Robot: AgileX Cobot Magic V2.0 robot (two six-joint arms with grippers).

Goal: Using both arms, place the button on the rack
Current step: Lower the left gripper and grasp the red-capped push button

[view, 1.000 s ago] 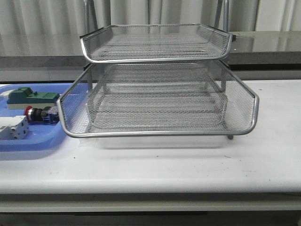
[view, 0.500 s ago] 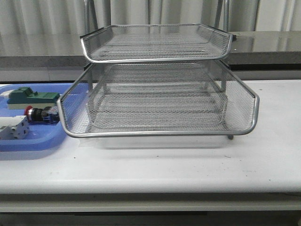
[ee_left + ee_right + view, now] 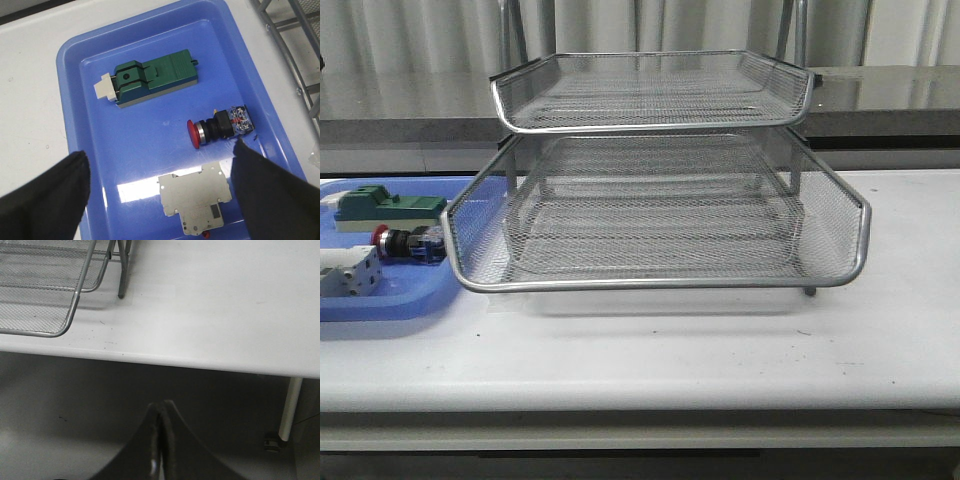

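Note:
My left gripper should close next on the dark body of the button [image 3: 412, 244] [image 3: 224, 124] in the blue tray, just behind the button's red head.
The button [image 3: 220, 126] lies on its side in the blue tray [image 3: 75, 60], red head pointing away from the rack; it also shows at the far left of the front view, button [image 3: 408, 243]. My left gripper [image 3: 159, 150] hovers open above the tray. The silver wire-mesh rack [image 3: 660, 215] stands mid-table, its tiers holding nothing. My right gripper [image 3: 161, 407] is shut on nothing, out past the table's front edge, with the rack's corner [image 3: 60, 315] to one side. Only the tip of my left gripper shows in the front view, at the upper left edge.
A green block [image 3: 152, 76] and a white-grey block [image 3: 197, 200] share the blue tray with the button. The tray sits just left of the rack's lower tier [image 3: 470, 240]. A table leg [image 3: 290, 405] hangs below the table edge near my right gripper.
Almost nothing: a dark gripper tip comes into sight at the upper left edge of the front view; the button and the rack have not moved.

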